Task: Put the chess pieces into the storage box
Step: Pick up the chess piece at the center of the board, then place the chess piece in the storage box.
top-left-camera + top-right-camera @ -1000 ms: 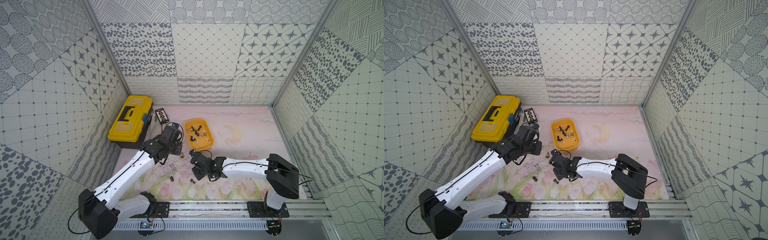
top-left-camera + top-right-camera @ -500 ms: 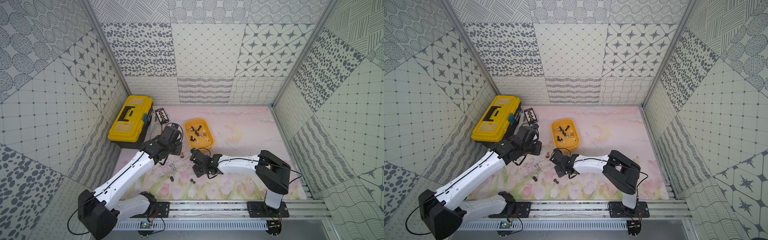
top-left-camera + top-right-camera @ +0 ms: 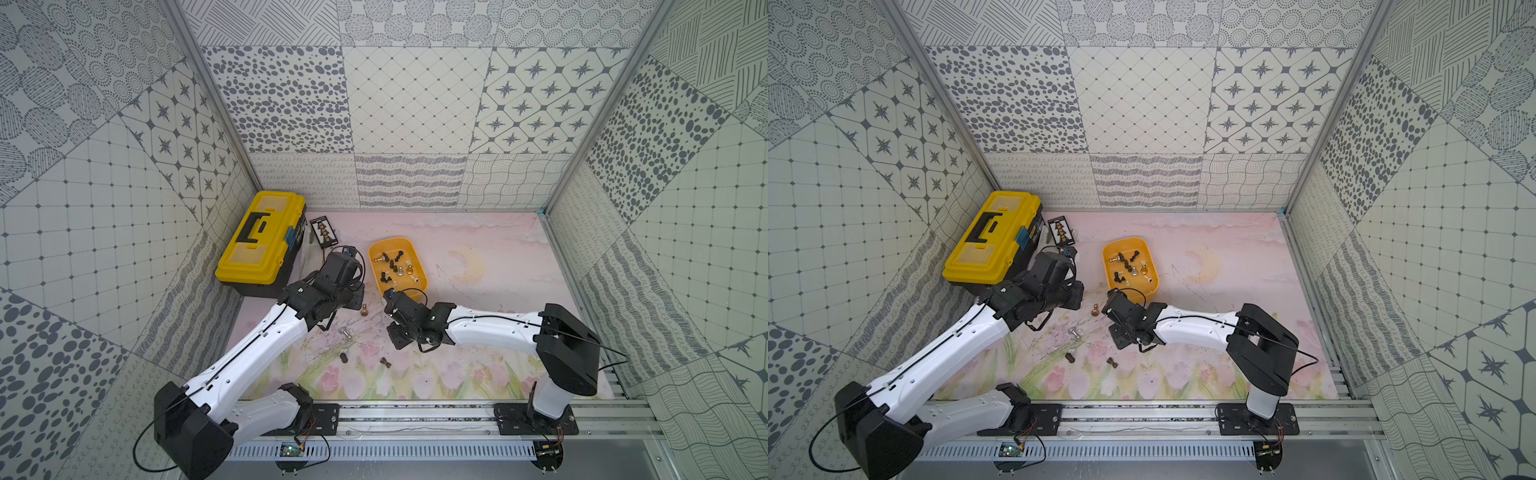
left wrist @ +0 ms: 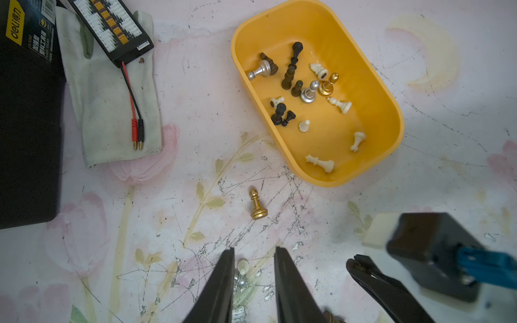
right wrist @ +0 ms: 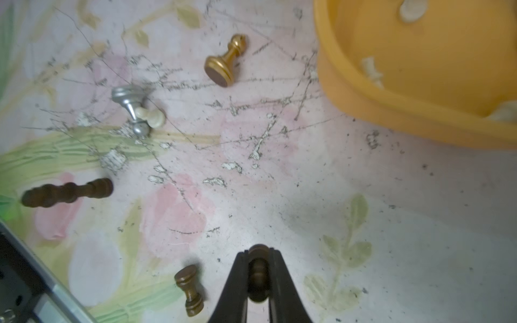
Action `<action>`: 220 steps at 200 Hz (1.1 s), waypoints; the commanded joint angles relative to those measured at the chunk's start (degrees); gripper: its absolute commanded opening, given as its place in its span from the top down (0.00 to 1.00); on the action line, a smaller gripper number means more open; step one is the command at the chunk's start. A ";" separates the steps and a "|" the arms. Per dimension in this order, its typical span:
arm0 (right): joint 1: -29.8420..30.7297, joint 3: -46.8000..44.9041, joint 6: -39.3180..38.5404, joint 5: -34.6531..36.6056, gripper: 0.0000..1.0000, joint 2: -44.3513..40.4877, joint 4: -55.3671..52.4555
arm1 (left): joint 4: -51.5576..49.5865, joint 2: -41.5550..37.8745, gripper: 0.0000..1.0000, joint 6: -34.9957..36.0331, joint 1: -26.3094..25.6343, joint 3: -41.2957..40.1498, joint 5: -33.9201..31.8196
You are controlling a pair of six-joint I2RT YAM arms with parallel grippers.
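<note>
My right gripper is holding the brown chess piece just in front of the storage box. It will let go of it between the silver and gold pieces inside the storage box (image 3: 405, 271).
The storage box (image 3: 390, 240) (image 3: 1125, 240) (image 4: 349, 70) (image 5: 391, 106), a shallow orange-yellow tray, holds several chess pieces in black, cream, silver and gold. On the mat lie a gold piece (image 3: 365, 309) (image 4: 257, 205) (image 5: 225, 60), a silver piece (image 5: 130, 107) touching a cream one (image 5: 151, 116), a dark brown piece (image 3: 343, 357) (image 5: 67, 193) and a smaller brown one (image 3: 385, 362) (image 5: 190, 289). My right gripper (image 5: 259, 254) (image 4: 351, 264) is shut on a brown chess piece just in front of the box. My left gripper (image 4: 253, 250) is open above the silver and cream pair, holding nothing.
A yellow and black toolbox (image 3: 259, 243) stands at the back left. Beside it lie a pale glove (image 4: 112, 98) and a black board (image 4: 112, 30) with red and black leads. Patterned walls close in three sides; a metal rail (image 3: 415, 415) runs along the front.
My right gripper's jaws have closed on the brown piece. The left arm and the loose pieces on the mat have stayed where they were.
</note>
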 commanded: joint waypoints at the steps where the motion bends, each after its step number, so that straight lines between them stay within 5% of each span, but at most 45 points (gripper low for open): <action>1: -4.40 2.75 -0.83 -3.32 1.00 -3.90 -0.14 | 3.01 -0.25 0.70 -0.14 0.14 0.47 0.62; 54: -15.76 9.97 -4.94 -6.30 1.00 -0.42 0.30 | 4.30 0.28 0.70 -0.67 0.14 -0.11 1.82; 89: -21.09 20.86 -8.44 -6.05 1.00 9.61 -2.97 | 5.24 1.07 0.70 -0.84 0.16 -0.51 3.04; 155: -24.50 34.88 -13.45 -0.36 1.00 25.65 -8.59 | 5.98 0.82 0.71 -1.46 0.14 -1.00 5.99; 220: -24.73 39.26 -13.64 -0.66 1.00 30.95 -10.13 | 5.64 2.84 0.71 -1.72 0.14 -0.71 7.74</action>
